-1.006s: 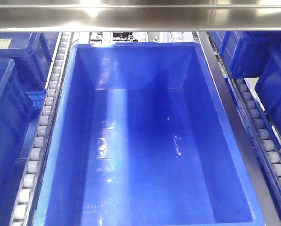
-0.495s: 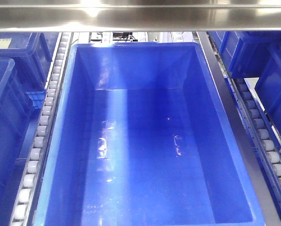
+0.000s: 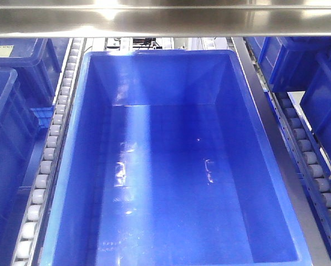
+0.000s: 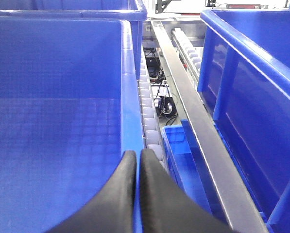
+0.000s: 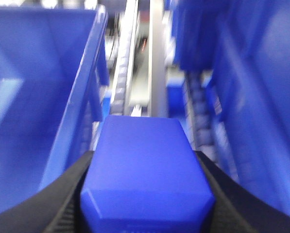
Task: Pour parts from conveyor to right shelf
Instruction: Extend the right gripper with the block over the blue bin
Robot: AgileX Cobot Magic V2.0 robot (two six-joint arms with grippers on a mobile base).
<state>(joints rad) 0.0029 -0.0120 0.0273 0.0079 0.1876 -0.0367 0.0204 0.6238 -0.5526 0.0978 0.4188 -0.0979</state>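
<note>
My right gripper has the blue cube part. It will release it between the shiny glints on the empty blue bin's bottom (image 3: 179, 184).
My right gripper (image 5: 145, 156) is shut on a blue cube part (image 5: 145, 174), and its black fingers (image 5: 74, 184) press both sides. It holds the cube above the roller rail between two blue bins; the right wrist view is blurred. In the front view a large empty blue bin (image 3: 159, 77) sits between white roller rails (image 3: 49, 149). My left gripper (image 4: 138, 155) is shut and empty, just over the right rim of a blue bin (image 4: 57, 63). The conveyor is out of view. Neither gripper shows in the front view.
A steel crossbeam (image 3: 165, 22) spans the top of the front view. More blue bins stand at left (image 3: 10, 138) and right (image 3: 320, 105). In the left wrist view a steel rail (image 4: 193, 121) and another bin (image 4: 251, 87) lie to the right. Bins (image 5: 38, 73) flank the cube.
</note>
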